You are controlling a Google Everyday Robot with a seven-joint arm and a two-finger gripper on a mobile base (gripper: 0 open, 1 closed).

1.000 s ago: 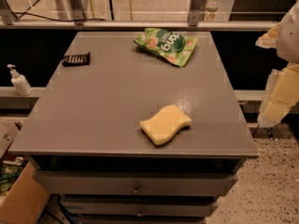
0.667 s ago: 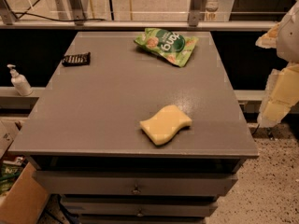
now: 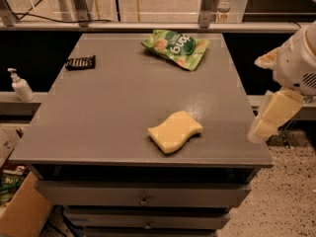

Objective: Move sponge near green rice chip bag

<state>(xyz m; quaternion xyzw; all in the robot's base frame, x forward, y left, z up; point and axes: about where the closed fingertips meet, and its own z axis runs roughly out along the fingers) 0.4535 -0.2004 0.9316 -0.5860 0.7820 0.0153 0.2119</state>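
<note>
The robot's gripper will close on the end of the pale yellow sponge point(image 3: 192, 127) that is now closest to the gripper.
The pale yellow sponge point(image 3: 175, 131) lies flat on the grey table point(image 3: 113, 112), near its front edge and right of centre. The green rice chip bag point(image 3: 176, 48) lies flat at the back of the table, right of centre, well apart from the sponge. My gripper point(image 3: 256, 98) hangs beyond the table's right edge, to the right of the sponge and clear of it. Its two pale yellow fingers point(image 3: 274, 113) stand apart, open and empty.
A small black ridged bar point(image 3: 80, 62) lies at the back left of the table. A white pump bottle point(image 3: 20, 85) stands on a ledge to the left. A cardboard box point(image 3: 22, 211) sits on the floor at lower left. Drawers are below the tabletop.
My gripper has shifted a little left and down, closer to the table's right edge. The sponge and the bag have not moved.
</note>
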